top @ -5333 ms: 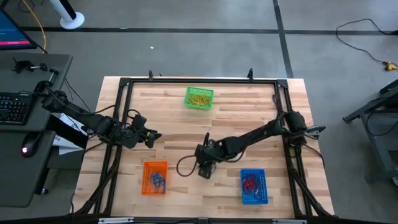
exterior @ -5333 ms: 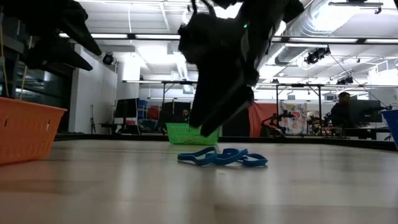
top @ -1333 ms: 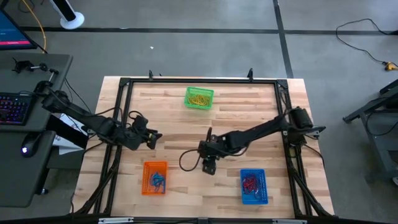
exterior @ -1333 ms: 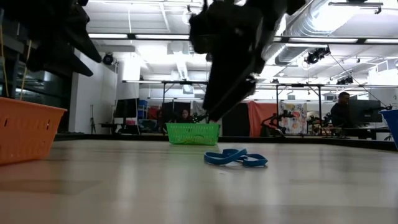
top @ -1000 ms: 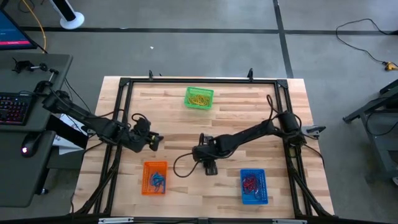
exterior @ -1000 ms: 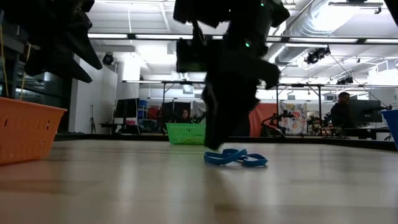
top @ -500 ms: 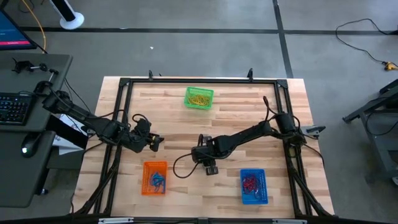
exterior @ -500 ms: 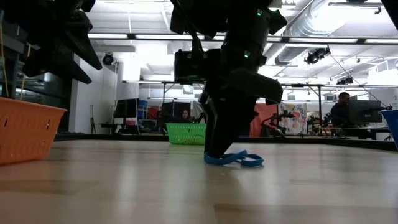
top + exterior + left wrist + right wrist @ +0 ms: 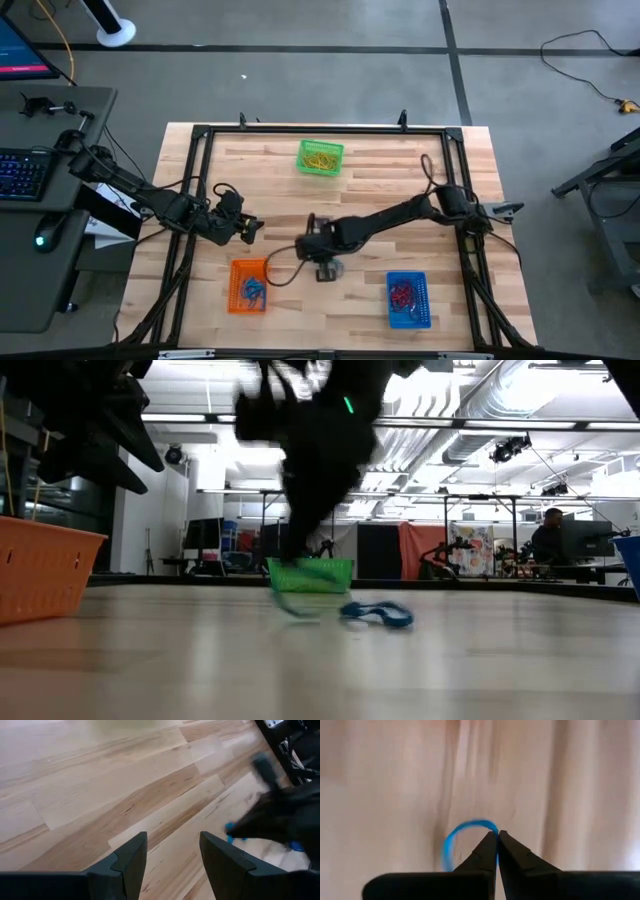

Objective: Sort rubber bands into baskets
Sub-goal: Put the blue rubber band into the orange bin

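Note:
Next, my right gripper releases the blue rubber band onto the blue pile inside the orange basket (image 9: 251,290).
My right gripper (image 9: 322,268) is over the table's middle, right of the orange basket (image 9: 249,285), and is shut on one blue rubber band (image 9: 462,840). That band trails below the blurred arm in the low view as a thin strip (image 9: 290,603). More blue rubber bands (image 9: 375,613) lie flat on the wood just beside it. The orange basket holds blue bands, the blue basket (image 9: 408,299) red ones, the green basket (image 9: 321,158) yellow ones. My left gripper (image 9: 170,855) hovers open above bare wood near the left edge, touching nothing. My right gripper pinches the blue band's strand (image 9: 492,827) between its two fingertips, at one spot on the loop. The fingers come from above, pointing steeply down. The rest of the loop hangs open beside and below the tips; whether its low end touches the wood I cannot tell.
A black frame (image 9: 200,135) borders the wooden table. The right arm (image 9: 400,212) stretches across the middle from the right side, with a black cable looping beside its gripper. Bare wood lies between the three baskets.
My right gripper has come down on the blue bands, shut on one of them, then risen a little and gone toward the table's left edge, toward the orange basket, drawing that band off. The other bands stayed on the wood, nudged slightly.

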